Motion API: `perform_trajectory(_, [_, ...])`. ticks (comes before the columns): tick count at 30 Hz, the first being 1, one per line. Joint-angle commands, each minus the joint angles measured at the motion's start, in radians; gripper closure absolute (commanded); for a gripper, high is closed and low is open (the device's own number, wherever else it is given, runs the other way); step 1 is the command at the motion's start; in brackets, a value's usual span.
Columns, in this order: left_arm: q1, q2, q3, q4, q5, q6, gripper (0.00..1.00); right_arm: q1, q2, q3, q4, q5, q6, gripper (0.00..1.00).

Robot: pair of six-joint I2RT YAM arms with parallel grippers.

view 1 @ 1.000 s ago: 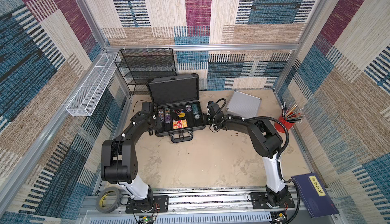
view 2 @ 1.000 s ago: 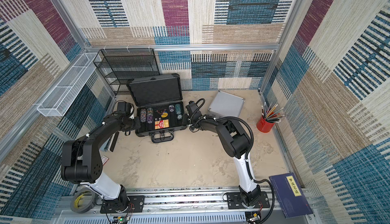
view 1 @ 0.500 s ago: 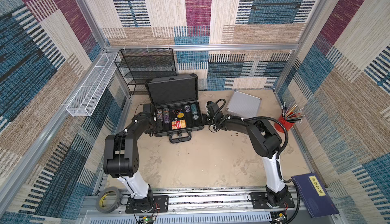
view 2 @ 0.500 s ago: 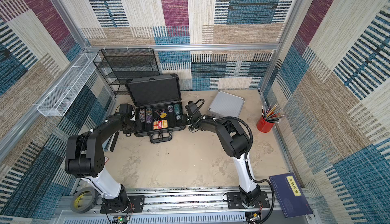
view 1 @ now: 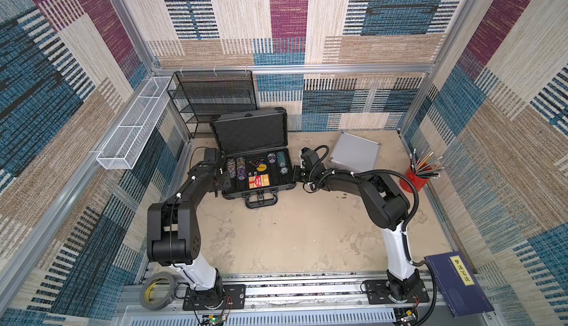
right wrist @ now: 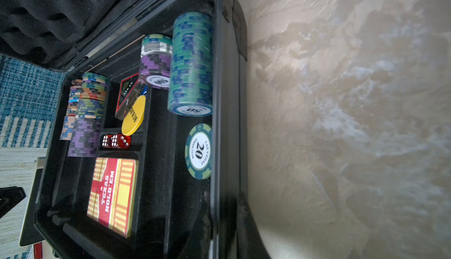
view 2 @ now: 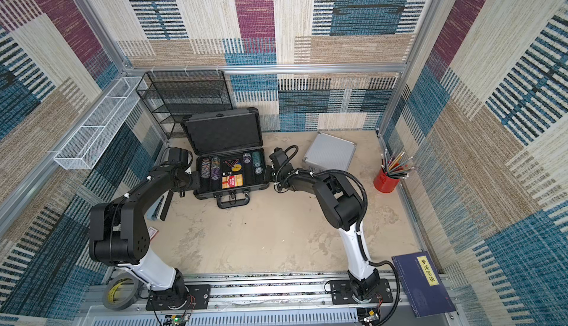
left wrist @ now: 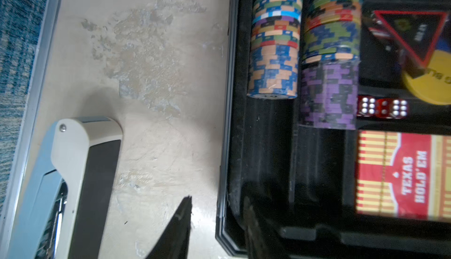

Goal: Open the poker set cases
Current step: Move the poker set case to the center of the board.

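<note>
The robot's left gripper straddles the side of the large case by its front corner, so it should grip farther back along that side (left wrist: pixel 225 160) before both grippers shift the case aside.
The large dark grey poker set case (view 1: pixel 250 130) (view 2: pixel 224 130) stands open in both top views, its lid upright, with chips, dice and cards in black foam. The smaller silver case (view 1: pixel 353 155) (view 2: pixel 330 152) lies closed at the back right. My left gripper (view 1: pixel 226 178) (left wrist: pixel 217 204) is open and straddles the large case's left wall (left wrist: pixel 228 123), one finger inside and one outside, clear of it. On the opposite side, my right gripper (view 1: pixel 295 174) (right wrist: pixel 225 211) is shut on the case's right wall (right wrist: pixel 227 99).
A black wire-mesh rack (view 1: pixel 212 100) stands behind the open case, and a white wire basket (view 1: pixel 132 124) hangs on the left wall. A grey-white stapler-like tool (left wrist: pixel 73 184) lies left of the case. At the right are a red pencil cup (view 1: pixel 416 180) and a blue book (view 1: pixel 458 281). A tape roll (view 1: pixel 156 290) sits at the front left.
My left arm has shifted slightly while its gripper stays at the case's left wall. The open case has slid a little to the left. The right arm moves slightly left with the case.
</note>
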Motion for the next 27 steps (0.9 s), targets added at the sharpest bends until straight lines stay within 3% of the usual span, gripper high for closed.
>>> perform_trajectory(1, [0.002,0.030,-0.008,-0.003,0.001,-0.006,0.61,0.010,-0.002,-0.022,0.041,-0.158,0.103,0.98])
perform_trajectory(5, [0.002,0.062,-0.007,0.009,0.007,-0.008,0.65,0.010,-0.013,-0.043,0.067,-0.151,0.150,0.99])
perform_trajectory(14, [0.017,0.132,0.053,0.006,0.010,0.019,0.87,0.037,-0.011,-0.042,0.091,-0.145,0.201,1.00])
perform_trajectory(27, [0.075,0.204,0.135,0.003,0.018,0.066,0.95,0.091,0.054,0.034,0.127,-0.166,0.314,1.00])
